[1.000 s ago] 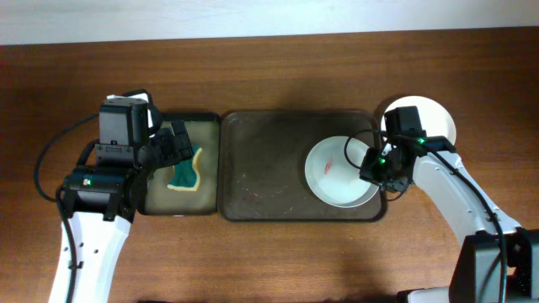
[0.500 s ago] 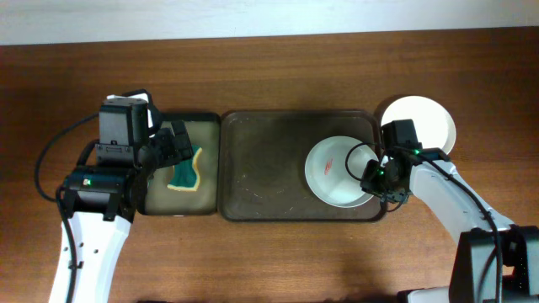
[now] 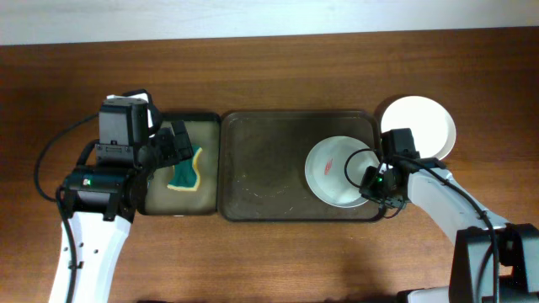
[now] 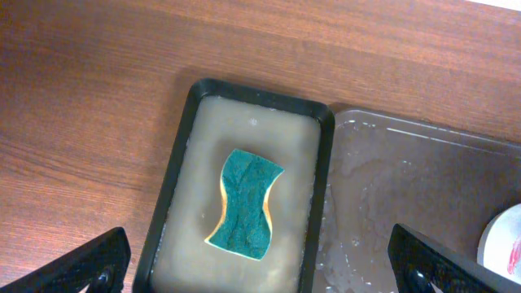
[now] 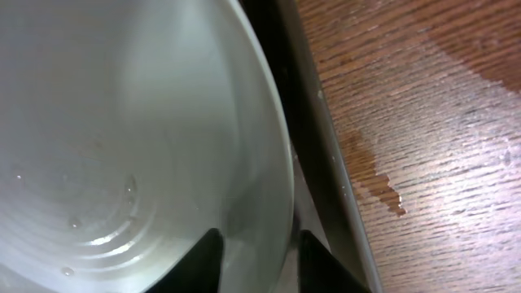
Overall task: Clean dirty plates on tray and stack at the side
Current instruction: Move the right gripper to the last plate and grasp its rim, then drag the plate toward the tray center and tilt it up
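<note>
The robot's left gripper should next close on the narrow middle (image 3: 187, 173) (image 4: 245, 201) of the green-yellow sponge in the narrower dark tray.
A white plate (image 3: 335, 171) with a small red smear lies at the right end of the large dark tray (image 3: 269, 168). My right gripper (image 3: 374, 182) is low at the plate's right rim. In the right wrist view its jaws (image 5: 256, 262) stand a little apart, one finger inside the plate (image 5: 122, 122) and one outside, between the rim and the tray's wall (image 5: 326, 155). A clean white plate (image 3: 425, 124) lies on the bare table to the right of the tray. My left gripper (image 3: 175, 143) hangs wide open and empty above the sponge (image 4: 244, 203).
A narrower dark tray (image 4: 175, 163) holding cloudy water and the green-yellow sponge (image 3: 186, 172) adjoins the large tray's left side. A wet patch shows on the wood (image 5: 383, 183) right of the large tray.
My right gripper has moved from near the clean plate toward the front, down onto the smeared plate's right rim. The left arm has not moved.
</note>
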